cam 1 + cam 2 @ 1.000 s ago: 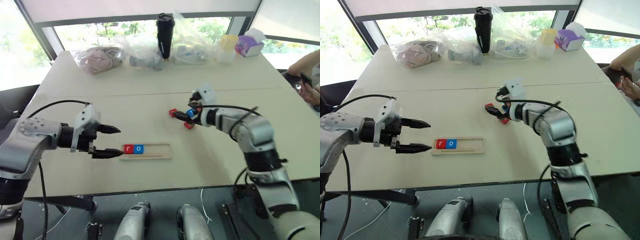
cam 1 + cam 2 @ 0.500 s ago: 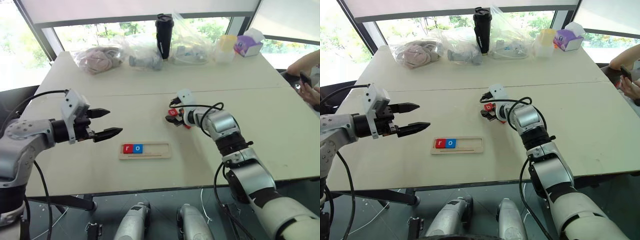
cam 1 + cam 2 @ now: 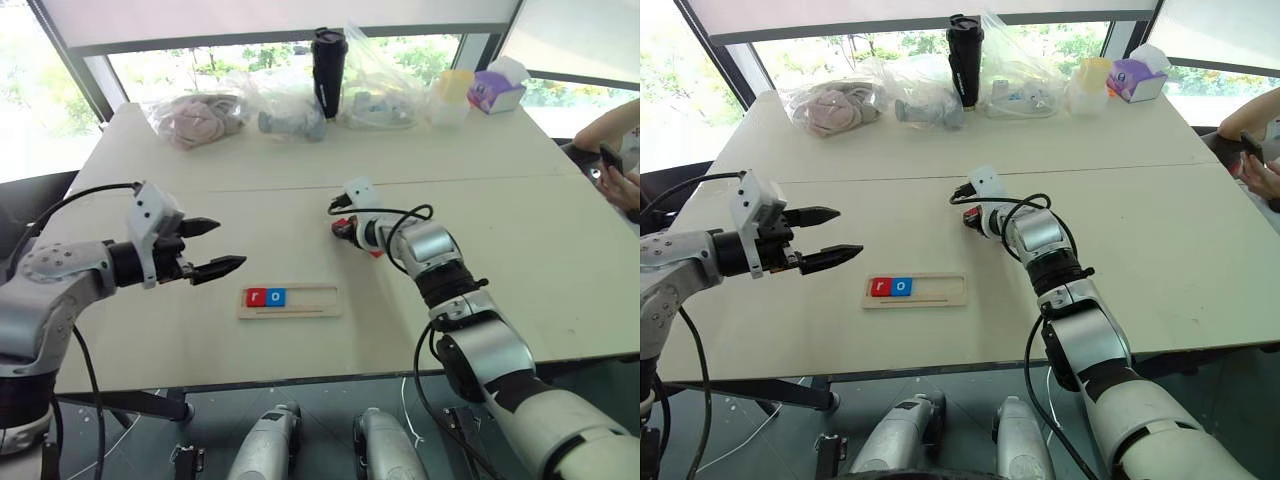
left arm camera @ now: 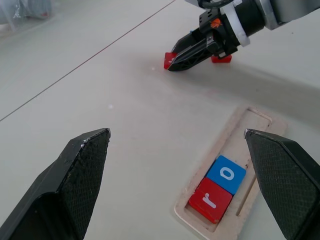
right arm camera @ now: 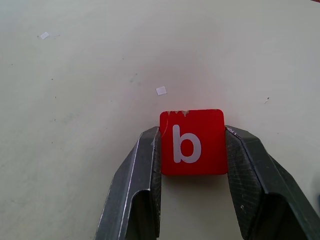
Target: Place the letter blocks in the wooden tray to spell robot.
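Note:
The robot's right gripper will set the red b block down on the bare table point(image 3: 395, 289) just past the empty end of the wooden tray.
The wooden tray point(image 3: 315, 301) lies on the table in front of me, with a red r block point(image 3: 256, 297) and a blue o block point(image 3: 277, 297) at its left end. Beyond its right end, my right gripper point(image 3: 341, 229) is low on the table and shut on a red b block point(image 5: 192, 142), one finger against each side. Another red block point(image 4: 221, 59) lies just in front of that gripper. My left gripper point(image 3: 229, 246) hovers open and holds nothing, left of the tray and above the table.
Along the far edge stand plastic bags point(image 3: 200, 115), a black tumbler point(image 3: 329, 70), a yellow tub point(image 3: 455, 95) and a purple tissue box point(image 3: 497, 90). A person's arm point(image 3: 615, 140) shows at the right edge.
My right gripper reached down and to the left onto the table, then shut on the red b block. The left gripper turned a little, still open.

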